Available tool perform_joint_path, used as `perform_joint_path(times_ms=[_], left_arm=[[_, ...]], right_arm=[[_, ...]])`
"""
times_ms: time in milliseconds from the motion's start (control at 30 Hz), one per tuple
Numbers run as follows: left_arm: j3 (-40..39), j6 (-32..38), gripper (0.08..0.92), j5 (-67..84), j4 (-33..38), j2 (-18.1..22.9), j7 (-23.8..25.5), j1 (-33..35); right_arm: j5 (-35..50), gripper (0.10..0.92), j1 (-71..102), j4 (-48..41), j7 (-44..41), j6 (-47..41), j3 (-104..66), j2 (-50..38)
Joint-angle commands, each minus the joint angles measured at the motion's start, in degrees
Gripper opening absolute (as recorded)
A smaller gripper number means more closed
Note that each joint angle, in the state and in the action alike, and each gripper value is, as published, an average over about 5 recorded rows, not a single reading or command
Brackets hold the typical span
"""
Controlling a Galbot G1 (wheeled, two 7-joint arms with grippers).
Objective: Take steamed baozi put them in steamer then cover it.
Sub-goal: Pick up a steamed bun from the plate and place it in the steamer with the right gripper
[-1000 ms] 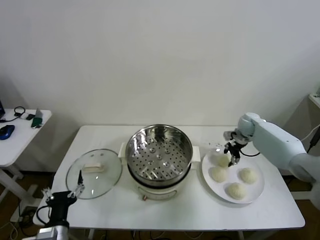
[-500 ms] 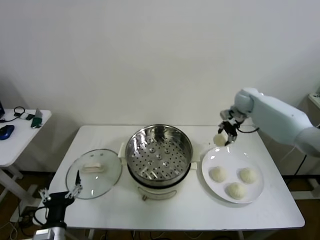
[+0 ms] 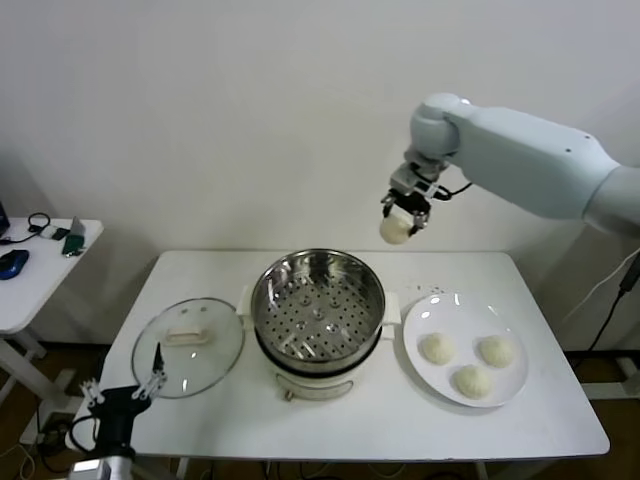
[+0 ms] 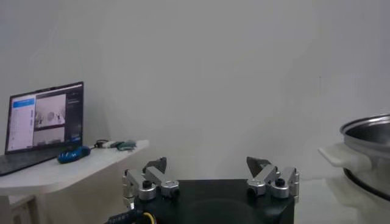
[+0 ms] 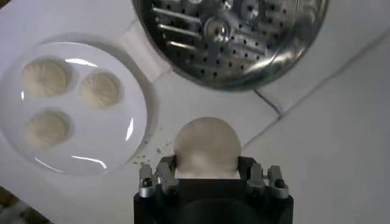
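Observation:
The robot's right gripper will release the baozi on the steamer's perforated bottom, just behind its middle (image 3: 319, 293) (image 5: 241, 33) toward the wall.
My right gripper (image 3: 399, 219) hangs high above the table, over the gap between the steamer (image 3: 318, 303) and the white plate (image 3: 455, 309). It is shut on one cream-white baozi (image 3: 396, 229). In the right wrist view that baozi (image 5: 207, 145) bulges between the jaws of the right gripper (image 5: 207, 173), with the steamer's perforated floor (image 5: 231, 36) beyond it. Three baozi (image 3: 437, 348) lie on the plate. The glass cover (image 3: 190, 345) rests flat on the table left of the steamer. My left gripper (image 3: 124, 388) waits open, low at the table's front left corner.
The steamer's white side handle (image 4: 344, 157) shows in the left wrist view. A small side table (image 3: 35, 275) stands far left with a blue mouse (image 3: 12, 263) and a laptop (image 4: 42, 119). A wall runs close behind the white table (image 3: 380, 420).
My right gripper has lifted one baozi off the plate and carried it up and leftward toward the steamer. Three stay on the plate. The left arm has barely moved.

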State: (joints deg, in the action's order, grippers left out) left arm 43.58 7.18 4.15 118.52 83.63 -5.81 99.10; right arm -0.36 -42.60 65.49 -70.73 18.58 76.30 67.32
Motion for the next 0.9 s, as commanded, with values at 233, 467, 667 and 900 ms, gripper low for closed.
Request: perform_joint_path(times_ms=[233,467,667,900], left_arm=[[0.2,-0.7,0.823,0.0,0.4,-0.4,-0.1,0.9],[0.2,-0.5,0.823,0.0,0.5,0.1,0.2,1.8],[0.4,-0.3,0.823,0.3,0.5,0.3,0.1,2.4],[1.0,-0.2,0.823,0.9,0.5,0.1,-0.1,3.1]], right_arm=[[-18.3,0.662,9.4,4.1,1.3,7.3,-3.0,12.3],[-26.4,0.662,16.3,0.9,1.7,8.7,-5.7,14.9],[-28.8,0.662,18.8,-0.8,2.0,9.3,-5.7,15.8],[-30.5,0.670,19.9,-1.9,2.5,9.5,-6.1,15.8]])
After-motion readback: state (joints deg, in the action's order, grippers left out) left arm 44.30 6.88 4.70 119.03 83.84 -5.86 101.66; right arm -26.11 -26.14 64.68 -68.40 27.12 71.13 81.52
